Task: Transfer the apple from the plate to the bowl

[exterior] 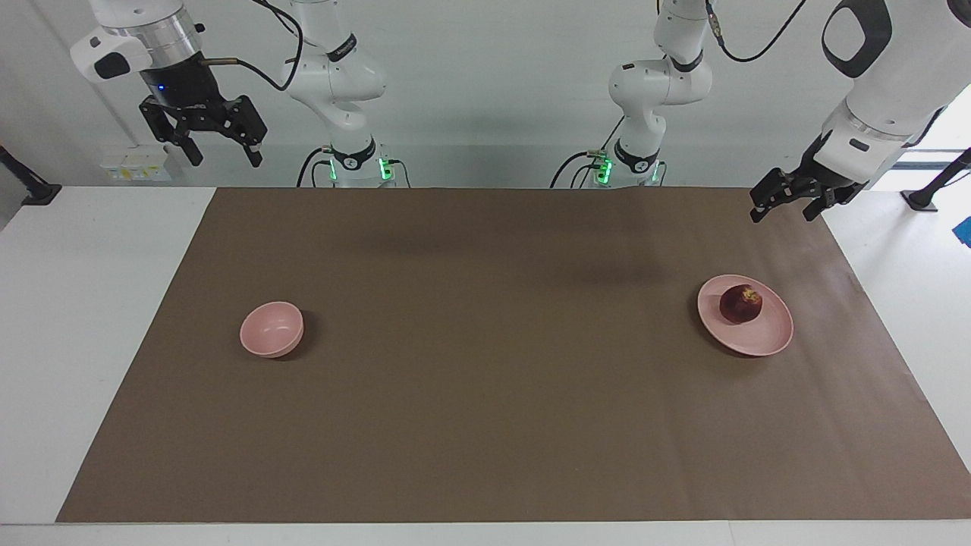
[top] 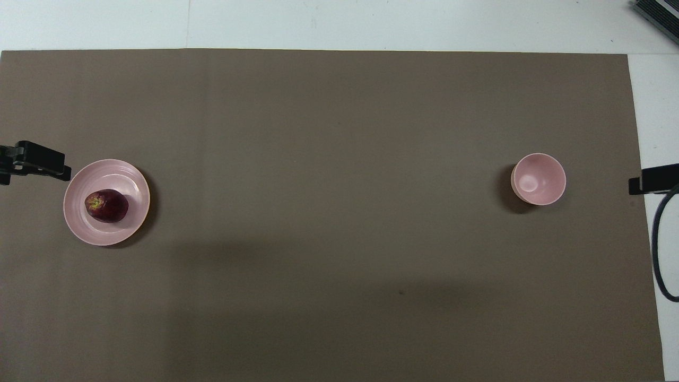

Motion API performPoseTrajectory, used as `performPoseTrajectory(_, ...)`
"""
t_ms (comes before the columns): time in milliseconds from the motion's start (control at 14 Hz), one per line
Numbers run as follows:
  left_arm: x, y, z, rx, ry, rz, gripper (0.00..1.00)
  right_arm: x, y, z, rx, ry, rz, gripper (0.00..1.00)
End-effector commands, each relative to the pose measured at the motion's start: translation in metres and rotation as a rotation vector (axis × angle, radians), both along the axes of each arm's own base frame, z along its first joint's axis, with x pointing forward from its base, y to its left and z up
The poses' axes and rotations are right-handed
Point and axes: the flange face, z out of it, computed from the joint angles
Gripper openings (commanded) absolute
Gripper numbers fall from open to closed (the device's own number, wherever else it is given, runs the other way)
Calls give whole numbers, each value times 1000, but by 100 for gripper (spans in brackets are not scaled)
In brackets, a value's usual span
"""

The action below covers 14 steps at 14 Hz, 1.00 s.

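Observation:
The robot's left gripper will next move to the dark red apple's middle (top: 108, 204) and close there, lifting it from the pale pink plate.
The dark red apple (exterior: 741, 303) (top: 107, 206) lies on the pale pink plate (exterior: 761, 340) (top: 132, 183) toward the left arm's end of the brown mat. The small pale pink bowl (exterior: 271, 328) (top: 538, 179) stands empty toward the right arm's end. My left gripper (exterior: 784, 214) is open and empty, raised over the mat's edge beside the plate, apart from it. One of its fingers (top: 40, 159) shows in the overhead view. My right gripper (exterior: 226, 158) is open and empty, held high over the table's edge at the right arm's end.
A brown mat (exterior: 485, 394) (top: 339, 254) covers most of the white table (exterior: 76, 303). A black cable (top: 658, 249) hangs by the right gripper's finger (top: 655, 179). Small white boxes (exterior: 136, 165) sit at the table's edge under the right gripper.

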Motion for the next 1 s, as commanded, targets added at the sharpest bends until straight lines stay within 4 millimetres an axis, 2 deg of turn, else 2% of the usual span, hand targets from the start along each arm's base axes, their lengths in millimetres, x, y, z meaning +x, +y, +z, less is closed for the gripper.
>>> performPoseTrajectory(0, -1, 19, -20, 12, -30, -37, 100, -2, 1, 3, 20, 10, -10, 100)
performPoseTrajectory(429, 6, 43, -76, 12, -48, -71, 100, -2, 1, 3, 20, 10, -10, 100)
performPoseTrajectory(643, 4, 47, -110, 15, -68, -78, 100, -1, 1, 3, 20, 8, -10, 100)
performPoseTrajectory(929, 2, 50, -135, 14, -58, -72, 100, -1, 1, 3, 20, 10, -10, 100)
